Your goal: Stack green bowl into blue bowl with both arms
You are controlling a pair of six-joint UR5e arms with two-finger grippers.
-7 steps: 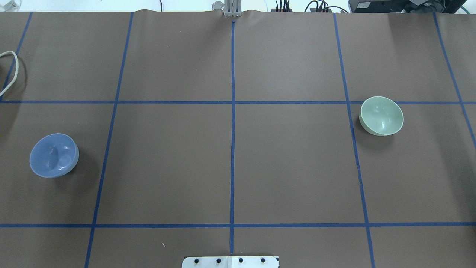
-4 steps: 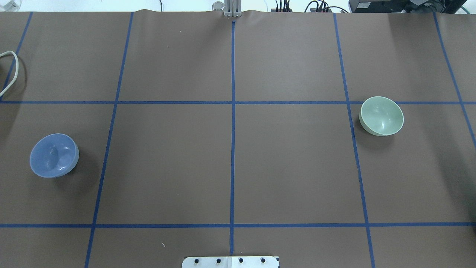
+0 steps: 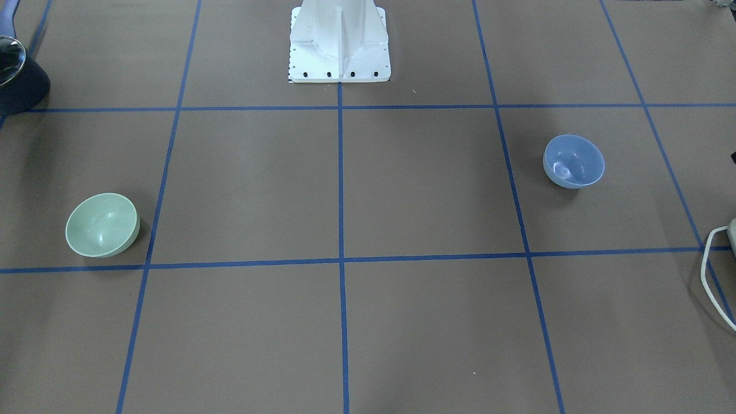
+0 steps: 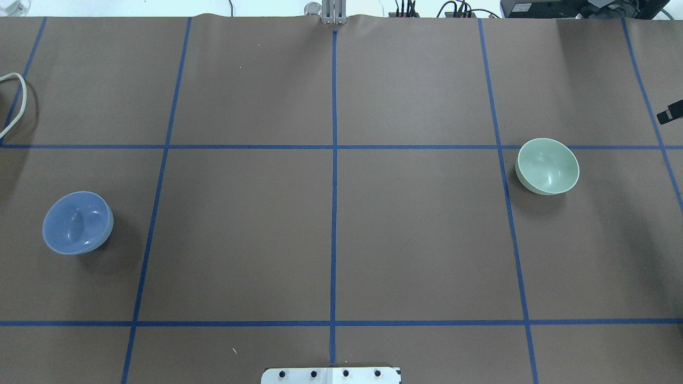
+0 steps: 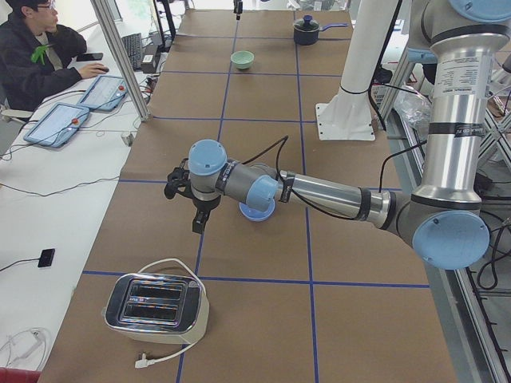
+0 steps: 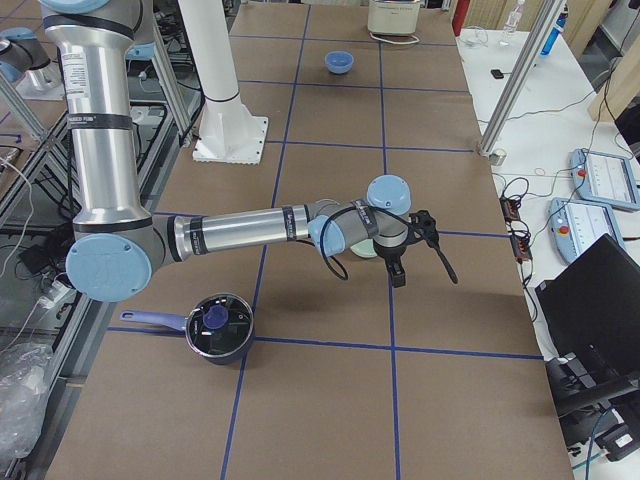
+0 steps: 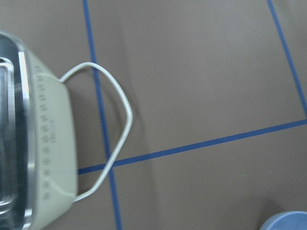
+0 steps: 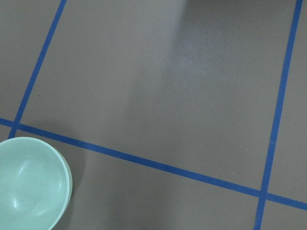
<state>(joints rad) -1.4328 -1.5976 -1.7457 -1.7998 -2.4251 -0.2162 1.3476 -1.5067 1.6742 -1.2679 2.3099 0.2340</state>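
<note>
My left gripper is going to close on the rim of the blue bowl (image 3: 602, 161), on the side that faces away from the green bowl.
The green bowl (image 4: 547, 166) stands upright on the table's right side; it also shows in the front view (image 3: 102, 224) and the right wrist view (image 8: 31, 182). The blue bowl (image 4: 77, 222) stands upright far off on the left side, also in the front view (image 3: 574, 161). My right gripper (image 6: 390, 264) hovers beside the green bowl with its fingers spread and empty; only one fingertip (image 4: 671, 112) shows in the overhead view. My left gripper (image 5: 192, 211) hovers beside the blue bowl (image 5: 257, 211); I cannot tell if it is open.
A toaster (image 5: 156, 307) with a white cord (image 4: 16, 101) stands beyond the blue bowl at the table's left end. A dark pot (image 6: 218, 327) stands at the right end near the robot. The white base mount (image 3: 339, 40) is at the middle. A person (image 5: 32, 48) sits alongside.
A black fingertip of my right gripper has come into the overhead view at the right edge. Both bowls have stayed where they were.
</note>
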